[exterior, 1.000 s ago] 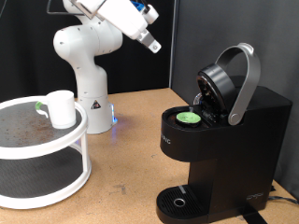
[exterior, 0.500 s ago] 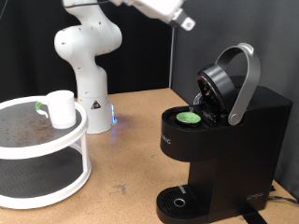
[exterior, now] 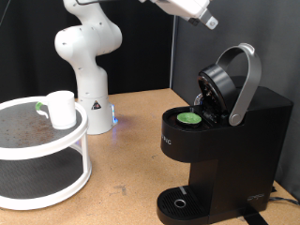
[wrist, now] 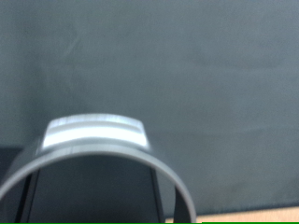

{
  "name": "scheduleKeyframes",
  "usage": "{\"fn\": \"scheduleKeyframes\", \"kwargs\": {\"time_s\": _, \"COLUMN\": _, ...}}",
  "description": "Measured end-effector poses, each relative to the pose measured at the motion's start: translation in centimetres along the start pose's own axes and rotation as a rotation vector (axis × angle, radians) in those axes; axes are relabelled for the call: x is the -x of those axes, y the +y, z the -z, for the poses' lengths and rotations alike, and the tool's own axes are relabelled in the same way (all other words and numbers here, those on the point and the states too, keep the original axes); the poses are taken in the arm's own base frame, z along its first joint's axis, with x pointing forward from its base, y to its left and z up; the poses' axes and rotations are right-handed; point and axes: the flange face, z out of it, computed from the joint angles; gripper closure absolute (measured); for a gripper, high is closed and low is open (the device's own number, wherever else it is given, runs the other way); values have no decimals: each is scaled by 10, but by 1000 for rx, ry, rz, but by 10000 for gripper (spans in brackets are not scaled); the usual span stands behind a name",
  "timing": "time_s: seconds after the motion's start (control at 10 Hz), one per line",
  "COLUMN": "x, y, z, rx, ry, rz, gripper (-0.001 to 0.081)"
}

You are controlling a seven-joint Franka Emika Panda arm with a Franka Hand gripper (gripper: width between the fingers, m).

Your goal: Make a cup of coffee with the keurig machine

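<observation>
The top of the silver handle (exterior: 247, 47) (wrist: 96, 131) on the keurig machine's raised lid is the next spot my gripper will go to, and it should close on it there.
The keurig machine (exterior: 234, 141) stands at the exterior view's right with its lid raised and its silver handle (exterior: 246, 80) up. A small dark pod with a green top (exterior: 190, 118) sits in its open chamber. The cup (exterior: 62, 109) stands on the top tier of a round white shelf (exterior: 82, 155) at the left. My gripper (exterior: 210, 22) is high at the top edge, above the raised lid, and touches nothing. No object shows between its fingers. In the wrist view the fingers do not show, only the handle's silver arch (wrist: 96, 132) against a dark backdrop.
The white robot base (exterior: 89, 66) stands behind the shelf, with a blue light at its foot. The round drip base (exterior: 178, 202) sits at the machine's bottom front. Bare brown tabletop (exterior: 131, 150) lies between the shelf and the machine.
My gripper has swung from above the robot base towards the exterior view's right and upward, to a spot over the machine's raised lid. The cup, pod and machine have not moved.
</observation>
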Motion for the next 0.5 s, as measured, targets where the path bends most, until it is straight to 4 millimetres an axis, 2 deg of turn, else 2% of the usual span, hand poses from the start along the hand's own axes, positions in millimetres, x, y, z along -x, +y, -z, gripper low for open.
{"fn": "scheduleKeyframes", "kwargs": {"time_s": 0.2, "x": -7, "y": -8, "z": -7, "rx": -50, "ry": 50, "rz": -24, "gripper": -1}}
{"fn": "scheduleKeyframes", "kwargs": {"time_s": 0.5, "x": -26, "y": -34, "z": -36, "rx": -76, "ry": 42, "rz": -2, "gripper": -1}}
